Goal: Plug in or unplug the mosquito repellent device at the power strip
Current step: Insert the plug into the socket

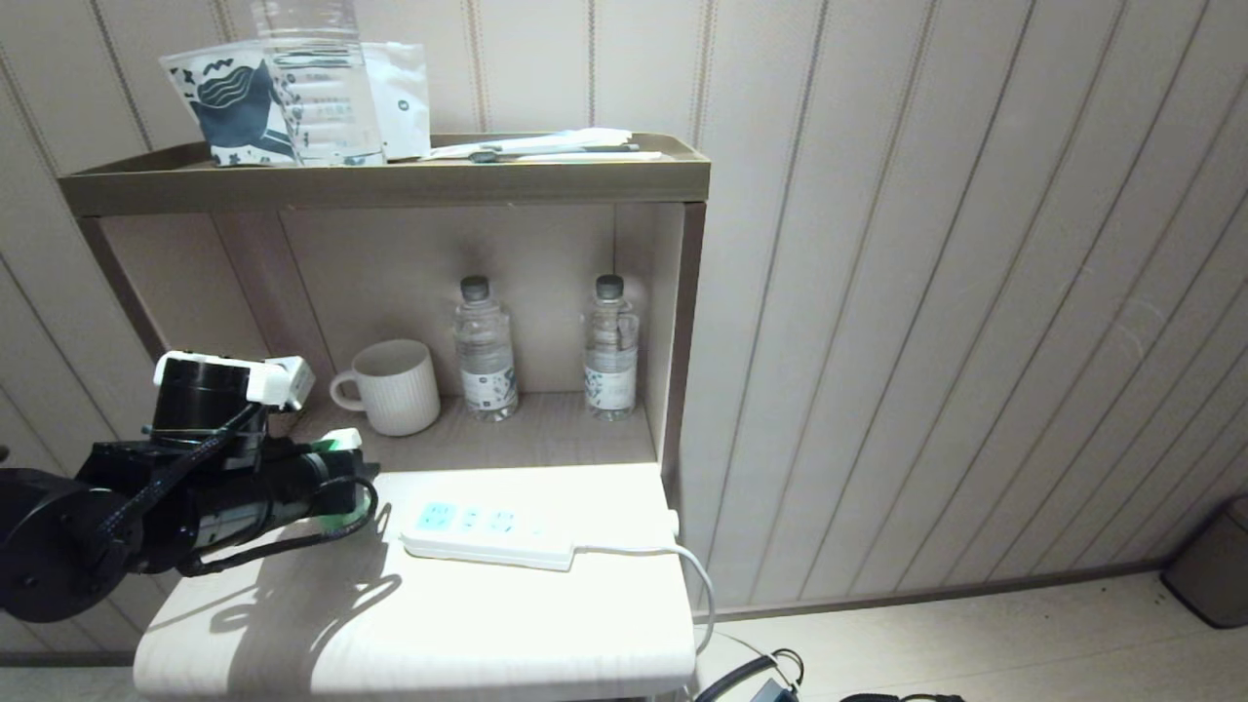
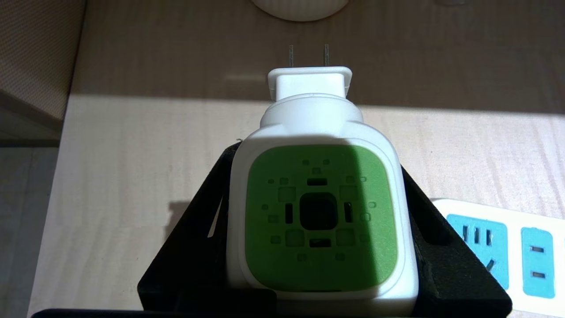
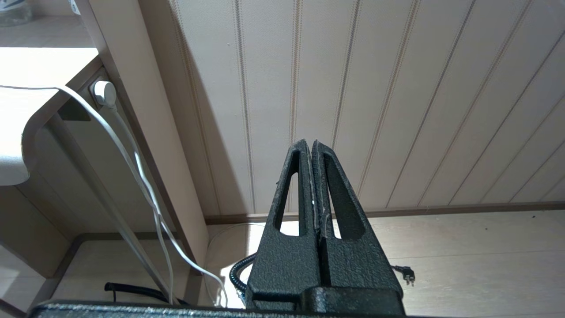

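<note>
My left gripper is going to put the mosquito repellent device down on the tabletop (image 1: 332,479) (image 2: 247,123) just in front of the white mug.
My left gripper (image 2: 318,159) is shut on the mosquito repellent device (image 2: 320,216), its black fingers (image 2: 441,247) pressing both sides of the white head. The green vented face looks toward the wrist. Its two metal prongs (image 2: 309,55) stick out bare, aimed at the mug and in no socket. In the head view the gripper (image 1: 336,468) hangs over the table's left side, left of the power strip (image 1: 487,531). The white strip lies flat with pale-blue sockets (image 2: 481,243), all without plugs. My right gripper (image 3: 312,145) is shut on nothing, parked low beside the table.
A white ribbed mug (image 1: 390,387) and two clear water bottles (image 1: 485,349) stand in the shelf niche behind the table (image 1: 439,624). The strip's white cord (image 1: 682,575) drops over the table's right edge to a wall plug (image 3: 105,92). Wall panels rise on the right.
</note>
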Controlling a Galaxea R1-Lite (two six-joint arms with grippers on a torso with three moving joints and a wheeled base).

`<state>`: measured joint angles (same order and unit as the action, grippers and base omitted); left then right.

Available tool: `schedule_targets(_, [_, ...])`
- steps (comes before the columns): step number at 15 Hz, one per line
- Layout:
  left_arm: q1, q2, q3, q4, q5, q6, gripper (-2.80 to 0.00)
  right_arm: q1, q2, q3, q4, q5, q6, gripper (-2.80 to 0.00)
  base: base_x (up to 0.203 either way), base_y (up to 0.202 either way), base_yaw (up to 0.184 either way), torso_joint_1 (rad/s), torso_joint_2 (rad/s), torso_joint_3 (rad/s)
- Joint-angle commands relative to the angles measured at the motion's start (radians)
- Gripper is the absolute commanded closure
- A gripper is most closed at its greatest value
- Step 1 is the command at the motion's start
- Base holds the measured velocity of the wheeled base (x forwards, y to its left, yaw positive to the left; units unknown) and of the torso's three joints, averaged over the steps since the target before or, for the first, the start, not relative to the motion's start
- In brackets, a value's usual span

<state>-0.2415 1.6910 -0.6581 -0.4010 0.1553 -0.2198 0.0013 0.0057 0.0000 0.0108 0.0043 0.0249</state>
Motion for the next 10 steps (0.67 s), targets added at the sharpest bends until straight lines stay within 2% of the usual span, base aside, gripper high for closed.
schedule_targets(1, [0.001, 0.022, 0.006, -0.02, 0.002, -0.001, 0.0, 0.0, 0.0, 0.0, 0.0, 0.0, 0.0, 0.0, 0.0, 0.0, 0.0, 0.0, 0.0, 0.0])
schedule_targets(10, [0.011, 0.088, 0.028, -0.154, 0.018, -0.019, 0.0, 0.0, 0.0, 0.0, 0.0, 0.0, 0.001, 0.0, 0.0, 0.0, 0.0, 0.0, 0.0, 0.0])
